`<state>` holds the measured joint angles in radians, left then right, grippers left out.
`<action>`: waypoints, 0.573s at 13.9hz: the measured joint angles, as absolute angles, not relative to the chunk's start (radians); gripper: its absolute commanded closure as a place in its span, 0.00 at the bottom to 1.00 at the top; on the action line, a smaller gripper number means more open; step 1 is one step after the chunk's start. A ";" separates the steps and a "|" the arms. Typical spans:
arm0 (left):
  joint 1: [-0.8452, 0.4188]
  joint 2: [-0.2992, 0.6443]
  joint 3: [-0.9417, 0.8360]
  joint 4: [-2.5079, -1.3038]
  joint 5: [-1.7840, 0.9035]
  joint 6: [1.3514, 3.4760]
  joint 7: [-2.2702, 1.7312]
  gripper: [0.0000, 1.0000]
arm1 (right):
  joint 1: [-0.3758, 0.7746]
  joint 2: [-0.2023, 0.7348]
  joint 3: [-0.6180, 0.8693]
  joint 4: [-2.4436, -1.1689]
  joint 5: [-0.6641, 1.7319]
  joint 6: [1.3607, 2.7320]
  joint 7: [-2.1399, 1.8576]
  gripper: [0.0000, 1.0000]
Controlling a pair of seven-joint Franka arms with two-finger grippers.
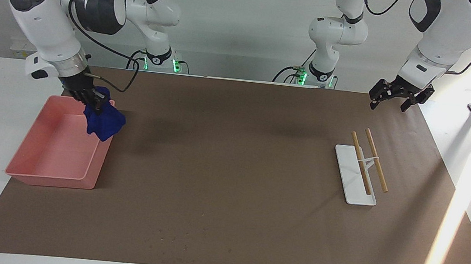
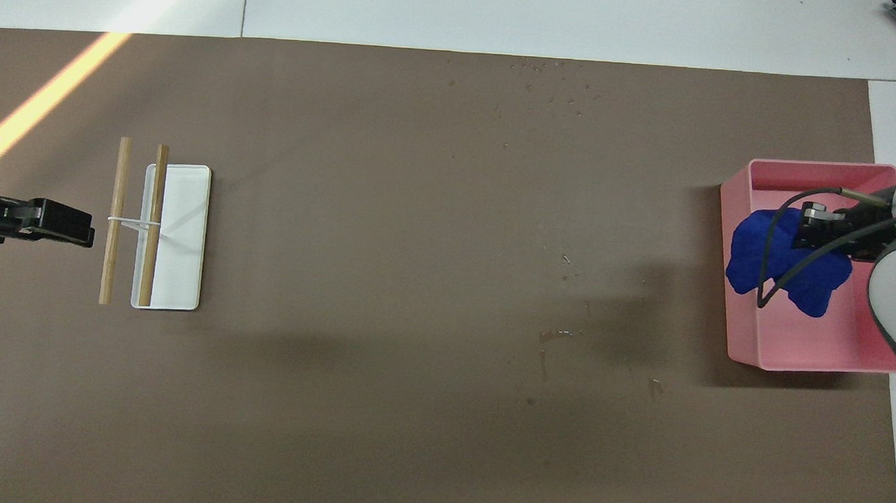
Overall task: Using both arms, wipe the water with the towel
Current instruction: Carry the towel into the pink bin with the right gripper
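Observation:
I am going to release the deep-blue towel from my right gripper inside the pink tray (image 2: 815, 329), so that it lies against the near end of the tray. The towel now hangs near that tray's rim.
The deep-blue towel (image 1: 104, 123) (image 2: 750, 253) hangs as a lumpy bundle from my right gripper (image 1: 94, 102) (image 2: 800, 237), which is shut on it over the pink tray (image 1: 51, 180) (image 2: 806, 365), near the tray's rim that faces the mat's middle. Water (image 2: 558, 333) shows as a faint streak and small specks on the brown mat, with more specks (image 2: 553, 97) (image 1: 181, 235) near the mat's edge farthest from the robots. My left gripper (image 1: 388, 105) (image 2: 78, 228) hangs open and holds nothing, raised over the mat at the left arm's end, beside the wooden sticks.
A white tray (image 1: 354, 192) (image 2: 182, 270) lies on the mat toward the left arm's end, with two wooden sticks (image 1: 376, 160) (image 2: 119, 214) held up above it by a white support, like a small rack. Sunlight streaks that end of the table.

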<state>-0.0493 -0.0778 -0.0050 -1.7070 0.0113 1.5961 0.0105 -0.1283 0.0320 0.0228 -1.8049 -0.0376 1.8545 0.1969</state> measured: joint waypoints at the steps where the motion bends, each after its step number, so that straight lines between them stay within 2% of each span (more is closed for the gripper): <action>1: -0.049 -0.078 -0.005 -1.707 0.011 1.597 0.011 0.00 | -0.156 0.046 0.022 -1.805 -0.059 1.878 0.141 1.00; 4: -0.049 -0.078 -0.005 -1.707 0.011 1.601 0.011 0.00 | -0.252 0.090 0.021 -1.821 -0.072 1.894 -0.023 1.00; 8: -0.049 -0.078 -0.005 -1.707 0.011 1.603 0.011 0.00 | -0.353 0.099 0.020 -1.959 -0.072 1.952 -0.156 1.00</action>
<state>-0.0491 -0.0778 -0.0046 -1.7070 0.0110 1.6028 0.0105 -0.3526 0.0991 0.0197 -1.9593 -0.0720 1.9518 -0.1556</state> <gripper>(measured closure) 0.000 0.811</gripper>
